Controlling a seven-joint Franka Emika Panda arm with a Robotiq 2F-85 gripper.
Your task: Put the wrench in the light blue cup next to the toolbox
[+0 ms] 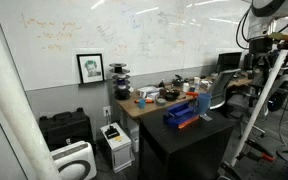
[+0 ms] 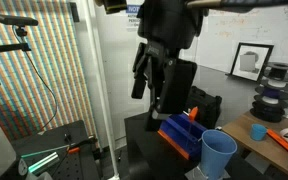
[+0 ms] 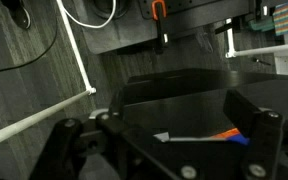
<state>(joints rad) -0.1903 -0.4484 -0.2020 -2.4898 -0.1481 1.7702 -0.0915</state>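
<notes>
The wrench's orange handle is in the dark blue toolbox [image 1: 188, 112] beside the light blue cup, and my gripper needs to go there next and close on it.
In the wrist view a corner of the blue toolbox, with its orange edge, shows on the black table [image 3: 174, 95]. My gripper [image 3: 169, 142] is open above the table, with one finger on each side of the frame, and holds nothing. In an exterior view my gripper [image 2: 152, 92] hangs well above the table, up and to the left of the dark blue toolbox [image 2: 179, 135] and the light blue cup [image 2: 219, 153]. The cup stands upright beside the toolbox. Toolbox [image 1: 181, 116] and cup [image 1: 204, 102] also show in both exterior views.
A wooden desk [image 1: 144, 103] behind the black table carries dark mugs, bowls and filament spools [image 2: 276, 82]. A black case [image 1: 64, 128] and white machines [image 1: 116, 143] stand on the floor. White frame poles [image 3: 79, 60] run past the table edge.
</notes>
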